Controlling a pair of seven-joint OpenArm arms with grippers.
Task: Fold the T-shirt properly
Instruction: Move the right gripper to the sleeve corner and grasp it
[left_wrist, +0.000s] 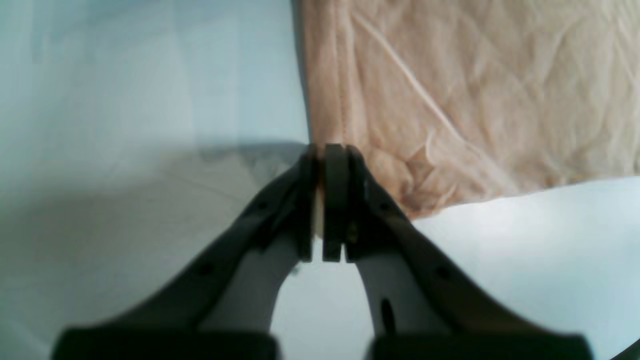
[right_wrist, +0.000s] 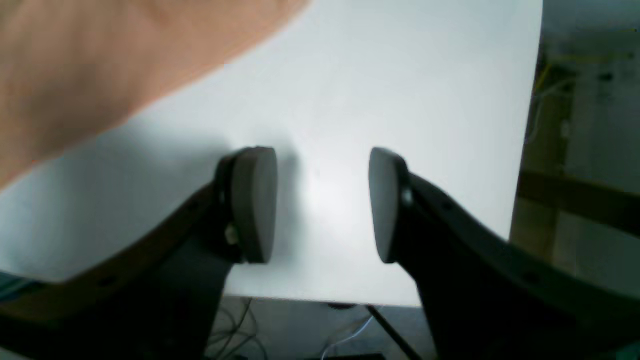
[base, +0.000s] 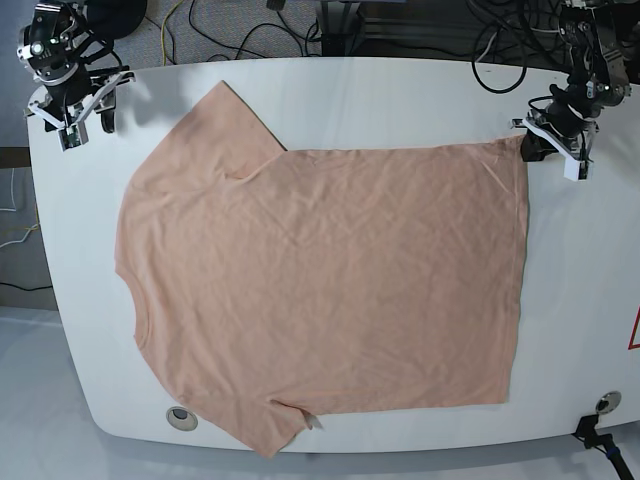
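Next, I open my left gripper, as it pinches only a sliver at the hem's corner, and take the T-shirt's side edge farther in before folding (base: 496, 147).
The peach T-shirt (base: 320, 280) lies spread flat on the white table (base: 580, 260), neck toward the left and hem toward the right. At the hem's far right corner, my left gripper (base: 530, 148) is closed. In the left wrist view its jaws (left_wrist: 327, 150) meet on the corner of the wrinkled fabric (left_wrist: 475, 100), and a pale sliver shows between the pads. My right gripper (base: 88, 130) hovers at the table's far left corner, apart from the sleeve. It stands open (right_wrist: 322, 200) with nothing between the pads, and blurred shirt cloth (right_wrist: 75, 65) fills the upper left of that view.
The table edge (right_wrist: 530, 125) runs close beside the right gripper. Black cables (base: 300, 30) lie on the floor behind the table. Two round grommet holes (base: 180, 417) (base: 602, 402) sit near the front edge.
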